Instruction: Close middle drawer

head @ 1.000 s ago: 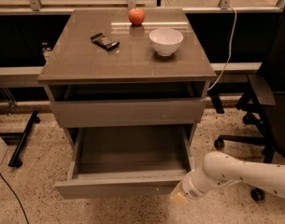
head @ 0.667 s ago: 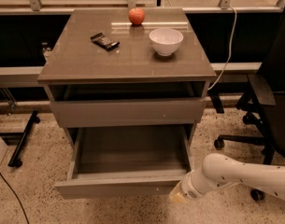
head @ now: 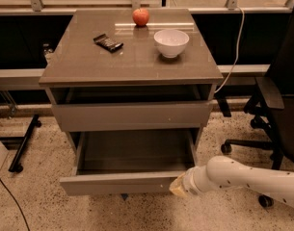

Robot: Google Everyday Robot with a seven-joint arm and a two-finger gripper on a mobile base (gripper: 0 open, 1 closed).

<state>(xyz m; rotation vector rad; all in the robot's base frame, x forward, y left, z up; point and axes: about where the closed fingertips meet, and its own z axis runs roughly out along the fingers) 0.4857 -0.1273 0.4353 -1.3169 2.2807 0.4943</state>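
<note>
My gripper is to let go of the middle drawer when it is mostly pushed in, its front panel close below the upper drawer (head: 119, 157).
The middle drawer (head: 118, 183) is pulled far out of the grey-brown cabinet. Its plain front panel faces me low in the view, and its deep grey box is open on top and holds nothing I can see. My gripper (head: 178, 186) is at the end of a white arm that comes in from the lower right. Its yellowish tip is against the right end of the drawer's front panel. Another drawer (head: 132, 115) above it stands slightly out under the cabinet top.
On the cabinet top (head: 79, 64) are a red apple (head: 140, 17), a white bowl (head: 171, 42) and a dark snack bar (head: 108, 42). A black office chair (head: 276, 105) stands to the right and a black stand foot (head: 22, 146) to the left. The floor is speckled.
My gripper has moved a little up and left against the drawer front. The open drawer looks slightly further in.
</note>
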